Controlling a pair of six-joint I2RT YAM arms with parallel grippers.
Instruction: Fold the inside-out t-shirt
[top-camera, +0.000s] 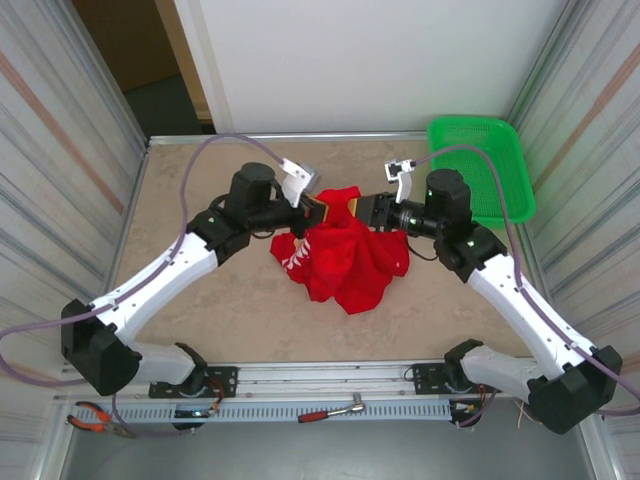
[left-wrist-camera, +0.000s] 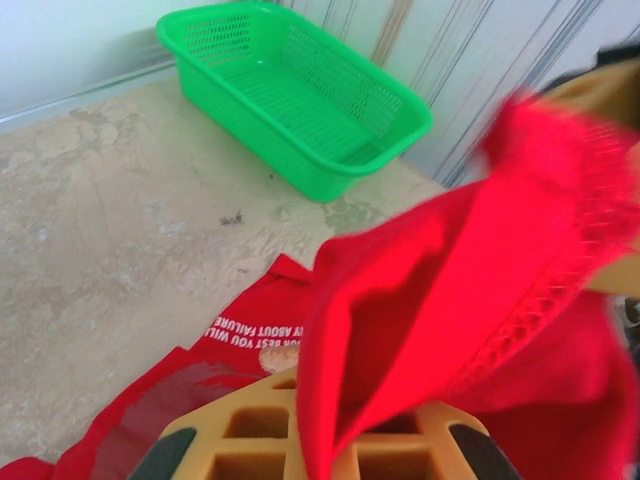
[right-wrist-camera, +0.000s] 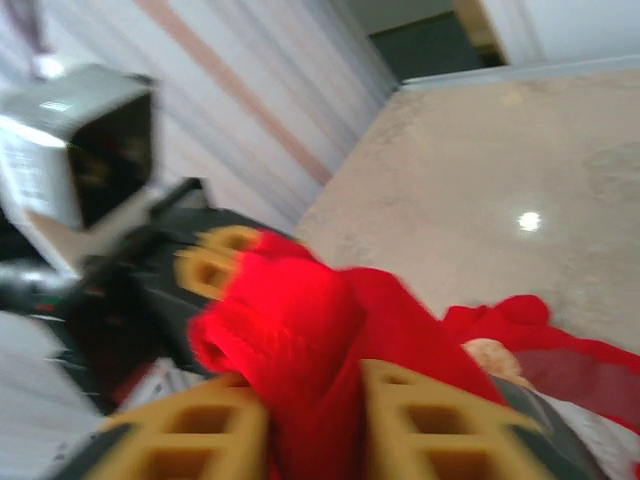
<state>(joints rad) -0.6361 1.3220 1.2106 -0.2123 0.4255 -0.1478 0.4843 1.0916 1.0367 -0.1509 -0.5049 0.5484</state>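
Observation:
I need to open my right gripper, since the t-shirt sits bunched between its fingers, while my left gripper draws the cloth out, and then use my right gripper to take its stitched edge (left-wrist-camera: 528, 325).
The t-shirt (top-camera: 340, 255) is a bright red bunch at mid-table, its top edge lifted between both grippers. My left gripper (top-camera: 318, 210) is shut on a fold of the t-shirt (left-wrist-camera: 480, 290), with cloth pinched between its tan fingers (left-wrist-camera: 240, 430). White lettering (left-wrist-camera: 255, 335) shows on the part lying below. My right gripper (top-camera: 365, 208) faces it from the right. Its jaws stand apart with the t-shirt (right-wrist-camera: 300, 310) bunched between the fingers (right-wrist-camera: 430, 420). The left gripper's fingers (right-wrist-camera: 210, 262) show just beyond, against the same fold.
A green mesh basket (top-camera: 480, 170) stands at the back right corner of the table (top-camera: 200, 300). Corrugated walls close in both sides. Pliers (top-camera: 95, 418) and a red-handled ratchet (top-camera: 335, 410) lie on the front rail by the arm bases.

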